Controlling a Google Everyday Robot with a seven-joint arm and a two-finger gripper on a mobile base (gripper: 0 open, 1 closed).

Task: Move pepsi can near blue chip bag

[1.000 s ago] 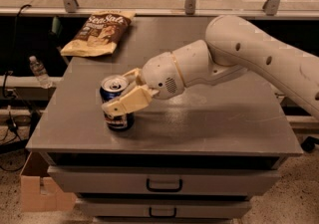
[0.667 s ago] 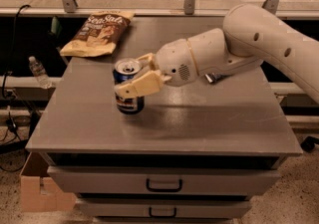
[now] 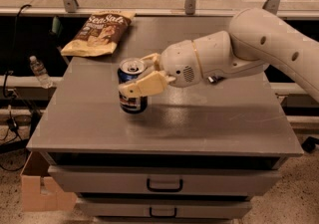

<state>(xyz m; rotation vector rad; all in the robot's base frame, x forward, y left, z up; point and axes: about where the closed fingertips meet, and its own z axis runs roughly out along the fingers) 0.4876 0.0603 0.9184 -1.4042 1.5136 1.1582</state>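
I need to release the pepsi can at the tabletop's side edge (image 3: 254, 75) under the white arm, by the blue chip bag.
The pepsi can (image 3: 130, 97), dark blue with a silver top and pull tab, stands upright at the left middle of the grey tabletop (image 3: 214, 123). My gripper (image 3: 141, 74) reaches in from the right on the white arm (image 3: 259, 49). Its tan fingers (image 3: 144, 85) close around the can's upper part, one in front and one behind. The can's base looks level with the tabletop or just above it. The blue chip bag is mostly hidden behind the arm, with a bit showing below it.
A brown-and-tan "Sea Salt" chip bag (image 3: 99, 33) lies at the table's back left corner. Drawers with handles (image 3: 164, 186) are below the top. A water bottle (image 3: 39, 71) and a cardboard box (image 3: 42, 190) sit to the left, off the table.
My gripper has carried the pepsi can away from the table's front-left edge, toward the back and right.
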